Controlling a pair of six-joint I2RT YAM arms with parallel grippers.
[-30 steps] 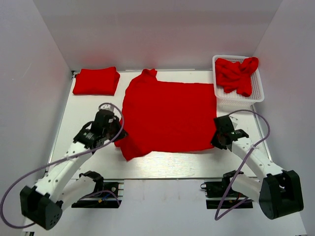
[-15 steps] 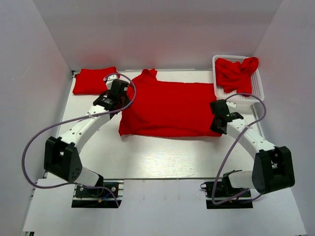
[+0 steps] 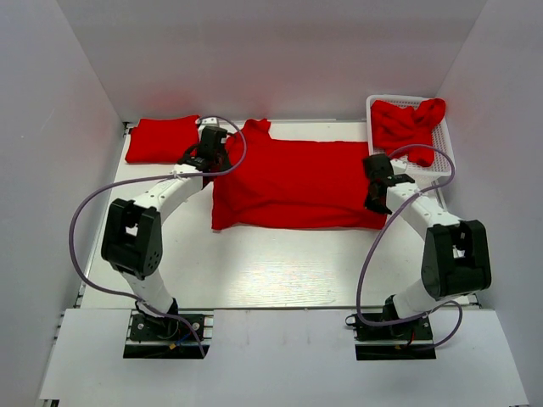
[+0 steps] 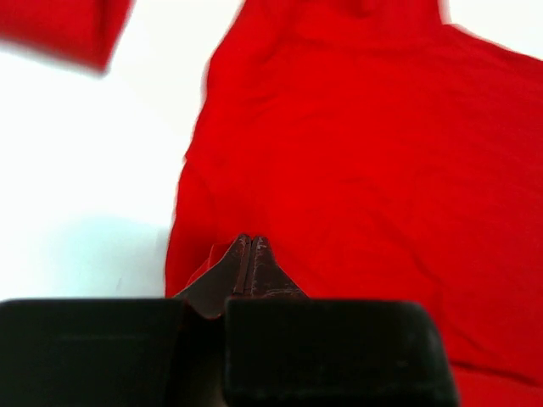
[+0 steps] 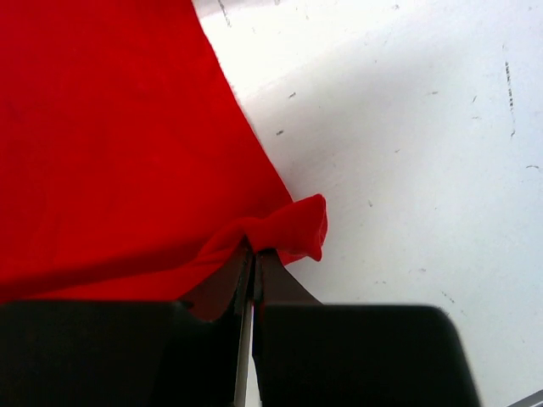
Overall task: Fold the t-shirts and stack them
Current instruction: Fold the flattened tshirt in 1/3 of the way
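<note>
The left gripper is far up the t-shirt's side edge, so it should open and take the t-shirt's near corner (image 3: 218,225), level with the right gripper, before both pull.
A bright red t-shirt (image 3: 297,186) lies in the middle of the table, partly folded front to back into a wide band. My left gripper (image 3: 212,157) is at its left edge, and in the left wrist view (image 4: 248,242) it is shut, with red cloth (image 4: 356,153) bunched at the tips. My right gripper (image 3: 373,182) is at the shirt's right edge. In the right wrist view (image 5: 254,250) it is shut on a puckered corner of the shirt (image 5: 110,127). A folded red t-shirt (image 3: 163,138) lies at the back left.
A white mesh basket (image 3: 413,174) stands at the back right and holds crumpled red t-shirts (image 3: 407,127). White walls enclose the table on three sides. Bare white tabletop (image 3: 280,263) stretches in front of the shirt.
Both grippers have carried the shirt's near edge away from the arm bases toward its far edge. The shirt went from spread flat to partly folded over.
</note>
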